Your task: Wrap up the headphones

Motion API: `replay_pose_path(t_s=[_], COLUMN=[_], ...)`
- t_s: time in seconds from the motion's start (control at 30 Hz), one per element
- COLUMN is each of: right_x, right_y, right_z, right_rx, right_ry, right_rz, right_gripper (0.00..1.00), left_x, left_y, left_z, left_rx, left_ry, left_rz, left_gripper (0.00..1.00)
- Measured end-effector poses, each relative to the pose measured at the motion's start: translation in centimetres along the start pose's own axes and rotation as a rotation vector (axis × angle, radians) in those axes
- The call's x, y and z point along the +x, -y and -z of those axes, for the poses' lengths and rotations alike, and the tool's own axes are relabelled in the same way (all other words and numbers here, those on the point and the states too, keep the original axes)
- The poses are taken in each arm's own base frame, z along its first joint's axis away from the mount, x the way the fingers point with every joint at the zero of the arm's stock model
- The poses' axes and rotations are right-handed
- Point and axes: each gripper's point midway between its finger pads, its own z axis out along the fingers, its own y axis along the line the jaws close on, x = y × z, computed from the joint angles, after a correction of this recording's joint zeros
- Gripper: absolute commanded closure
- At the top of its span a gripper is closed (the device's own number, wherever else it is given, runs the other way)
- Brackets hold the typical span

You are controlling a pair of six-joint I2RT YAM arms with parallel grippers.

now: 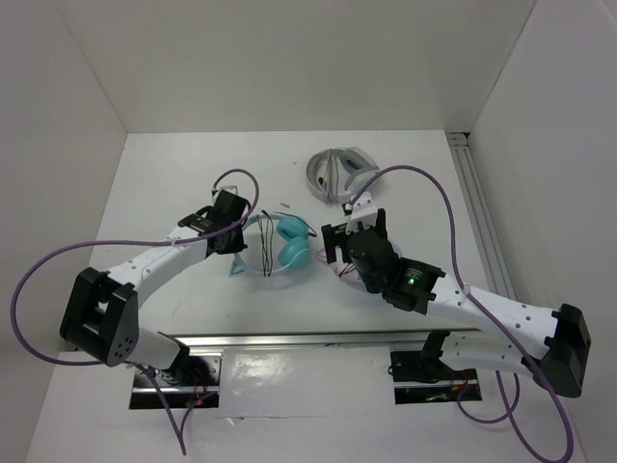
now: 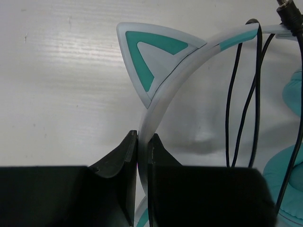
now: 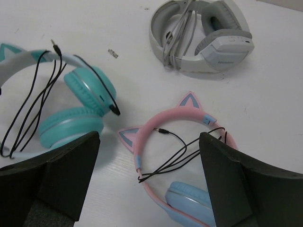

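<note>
Next, my left gripper lets go of the teal headphones flat on the white table (image 1: 276, 258) beside the pink headphones.
The teal headphones (image 1: 281, 247) are held just above the white table in the middle, earcups (image 3: 87, 92) side by side. My left gripper (image 2: 143, 137) is shut on their pale headband (image 2: 173, 90), just below one pointed cat ear (image 2: 151, 52). The thin black cable (image 2: 230, 104) hangs in several loops over the headband, and its plug (image 3: 57, 47) lies free beside it. My right gripper (image 3: 149, 142) stands wide open to the right of the teal pair, hovering over the pink pair with nothing between its fingers.
A pink-banded cat-ear pair (image 3: 177, 116) with blue earcups and a loose black cable lies under the right gripper. A grey-white folded pair (image 1: 339, 172) sits at the back. White walls enclose the table; a metal rail (image 1: 482, 212) runs along the right side.
</note>
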Motion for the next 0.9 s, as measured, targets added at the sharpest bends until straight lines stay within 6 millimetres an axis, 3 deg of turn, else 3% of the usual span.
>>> replay_pose_path(t_s=[0.17,0.27,0.43,0.73,0.8,0.87,0.9], right_x=[1.1,1.3,1.9,2.9,3.0,3.1,3.2], right_y=[-0.4,-0.6,-1.0,-1.4,-1.5,-1.6,-1.6], right_z=[-0.3,-0.4,-0.6,-1.0,-1.0,-1.1,-1.2], right_rx=[-0.016,-0.021,-0.037,-0.046,-0.047,-0.048,-0.049], right_ry=[-0.027,-0.033,-0.044,-0.069,-0.072,-0.074,-0.077], right_rz=[0.018,0.023,0.032,0.050,0.051,0.052,0.055], right_gripper=[0.06,0.06,0.06,0.06,0.06,0.06,0.06], left_x=[-0.2,0.7,2.5,4.1,4.3,4.4,4.4], left_y=[-1.5,-1.5,-1.1,-1.0,-0.7,-0.3,-0.2], left_z=[-3.1,-4.3,-5.0,-5.8,-5.7,-5.5,-5.3], left_rx=[-0.016,-0.008,0.020,0.037,0.042,0.049,0.050], left_ry=[-0.002,-0.017,-0.046,-0.048,-0.046,-0.044,-0.040], left_rz=[0.067,0.072,0.062,0.084,0.084,0.088,0.084], left_gripper=[1.00,1.00,1.00,1.00,0.83,0.77,0.69])
